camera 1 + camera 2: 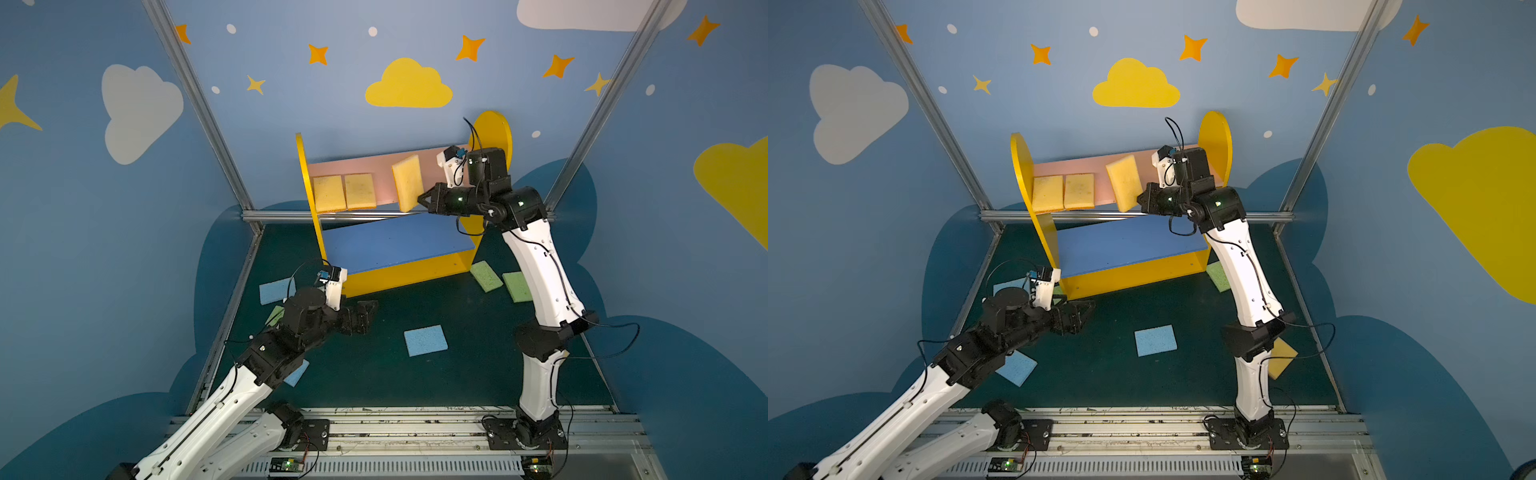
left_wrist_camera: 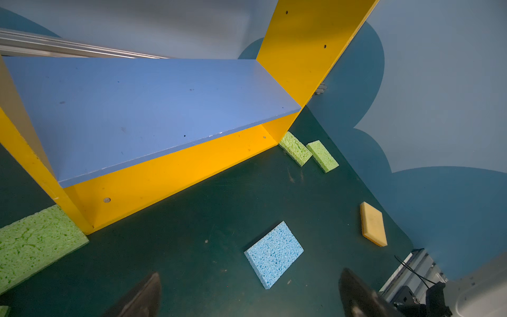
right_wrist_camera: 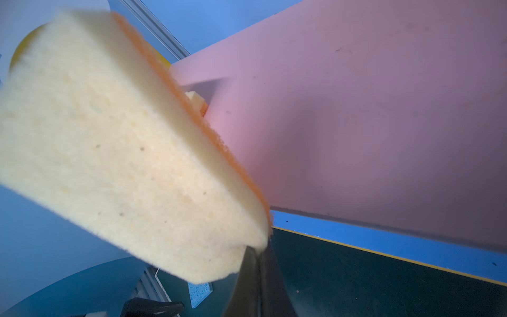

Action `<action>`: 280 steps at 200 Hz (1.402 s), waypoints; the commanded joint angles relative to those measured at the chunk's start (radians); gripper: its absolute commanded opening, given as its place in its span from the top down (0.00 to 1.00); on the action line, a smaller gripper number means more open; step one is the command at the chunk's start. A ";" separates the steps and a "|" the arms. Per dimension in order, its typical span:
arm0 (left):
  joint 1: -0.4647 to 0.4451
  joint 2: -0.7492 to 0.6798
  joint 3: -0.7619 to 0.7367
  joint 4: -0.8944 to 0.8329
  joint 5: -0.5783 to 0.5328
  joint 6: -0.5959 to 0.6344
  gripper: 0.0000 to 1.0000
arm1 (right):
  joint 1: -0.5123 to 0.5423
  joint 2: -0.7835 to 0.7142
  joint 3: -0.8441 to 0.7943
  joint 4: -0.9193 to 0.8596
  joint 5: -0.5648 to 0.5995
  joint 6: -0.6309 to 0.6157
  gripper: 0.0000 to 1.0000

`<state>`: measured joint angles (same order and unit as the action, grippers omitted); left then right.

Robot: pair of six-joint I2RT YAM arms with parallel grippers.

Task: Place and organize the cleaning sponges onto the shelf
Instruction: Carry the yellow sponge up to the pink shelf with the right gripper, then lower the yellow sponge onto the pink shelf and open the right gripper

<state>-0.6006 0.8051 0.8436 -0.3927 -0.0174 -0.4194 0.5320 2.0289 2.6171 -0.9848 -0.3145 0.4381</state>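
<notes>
The yellow sponge in my right gripper, now held tilted over the pink board, will be let go on the pink board (image 1: 395,176) (image 3: 250,118), beside the row of yellow sponges.
The shelf (image 1: 407,270) (image 1: 1133,274) stands at the back of the dark green floor. Two yellow cleaning sponges (image 1: 329,193) (image 1: 360,191) lie side by side at the left of its pink upper board (image 1: 382,166). My right gripper (image 1: 422,199) (image 1: 1140,199) (image 3: 256,252) is shut on the corner of a third yellow sponge (image 1: 408,183) (image 3: 123,153), held tilted over the pink board. My left gripper (image 1: 365,316) (image 2: 250,275) hangs open and empty high above the floor, near a blue sponge (image 1: 426,340) (image 2: 274,254).
Two green sponges (image 1: 486,276) (image 1: 517,286) lie by the shelf's right foot, and another green one (image 2: 35,241) by its left foot. Blue sponges (image 1: 276,291) (image 1: 1017,368) lie under my left arm. A yellow sponge (image 1: 1281,357) lies behind my right arm. The blue board (image 1: 395,241) is bare.
</notes>
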 commanded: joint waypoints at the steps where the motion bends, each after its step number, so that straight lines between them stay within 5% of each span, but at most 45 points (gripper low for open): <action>1: 0.009 -0.002 -0.013 0.020 0.019 -0.004 0.00 | 0.002 0.019 0.024 0.067 -0.038 0.032 1.00; 110: 0.027 0.006 -0.033 0.033 0.040 -0.010 0.00 | 0.005 0.038 0.023 0.181 -0.072 0.059 1.00; 280: 0.030 0.000 -0.046 0.029 0.040 -0.022 0.00 | 0.010 0.011 -0.014 0.178 -0.076 -0.005 0.55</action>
<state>-0.5747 0.8108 0.8013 -0.3794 0.0120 -0.4385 0.5350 2.0750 2.6179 -0.8089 -0.4015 0.4686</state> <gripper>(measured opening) 0.997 0.439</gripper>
